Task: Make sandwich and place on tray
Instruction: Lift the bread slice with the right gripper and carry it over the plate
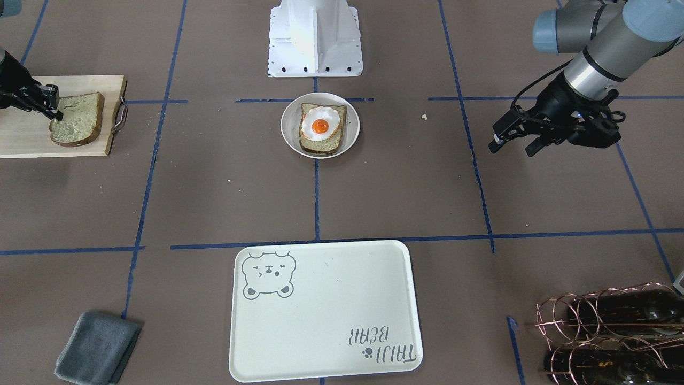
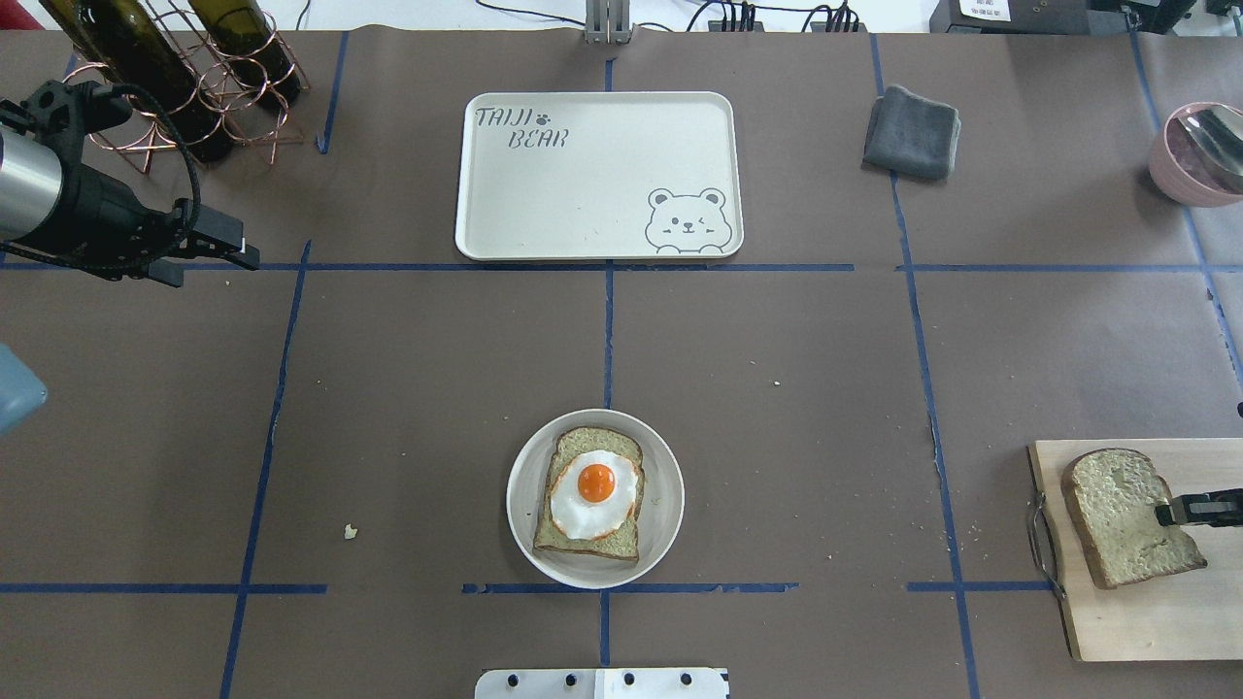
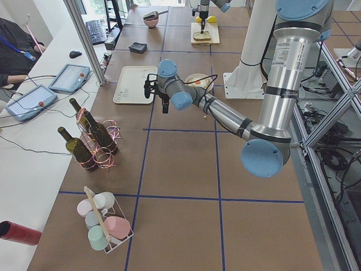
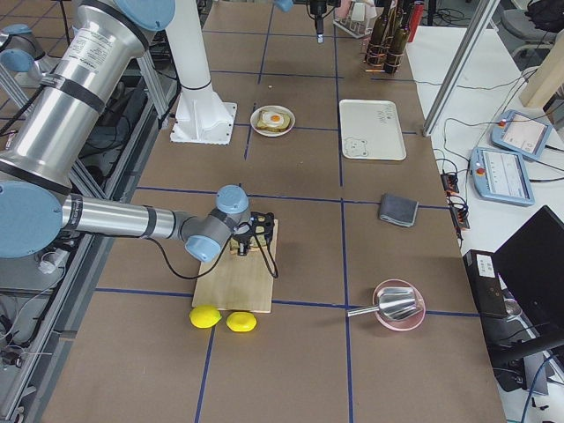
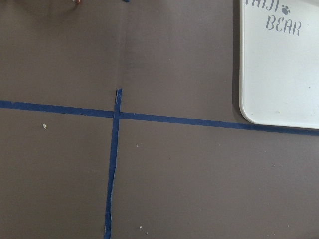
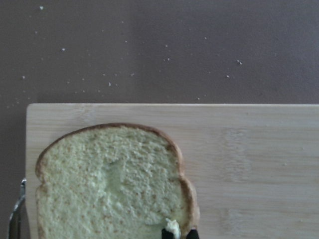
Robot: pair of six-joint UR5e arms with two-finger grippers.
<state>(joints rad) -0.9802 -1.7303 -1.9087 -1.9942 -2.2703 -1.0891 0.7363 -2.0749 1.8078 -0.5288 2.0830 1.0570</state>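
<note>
The right gripper should release the second bread slice atop the fried egg point(image 1: 320, 124) on the round white plate.
A small round white plate point(image 1: 287, 127) point(image 2: 520, 500) at the table's middle holds one bread slice point(image 2: 583, 544) with a fried egg point(image 1: 319, 125) point(image 2: 595, 485) on top. A second bread slice point(image 1: 80, 120) point(image 2: 1117, 515) point(image 6: 109, 184) lies on the wooden cutting board point(image 1: 21, 139) point(image 2: 1136, 621) point(image 6: 259, 164). My right gripper point(image 1: 55, 112) point(image 2: 1165, 512) point(image 6: 178, 233) is shut on that slice's crust edge. My left gripper point(image 1: 510, 145) point(image 2: 218, 262) hangs open and empty above the bare table, far from the plate. The cream tray point(image 1: 331, 299) point(image 2: 592, 184) point(image 5: 284, 74) with the bear drawing holds nothing.
A folded grey cloth point(image 1: 99, 347) point(image 2: 913, 131) lies beside the tray. A copper rack with wine bottles point(image 1: 614, 331) point(image 2: 175, 78) stands near my left arm. A pink bowl point(image 2: 1199, 155) sits at the far right. Two lemons point(image 4: 223, 320) lie by the board. The robot base point(image 1: 315, 37) stands behind the plate.
</note>
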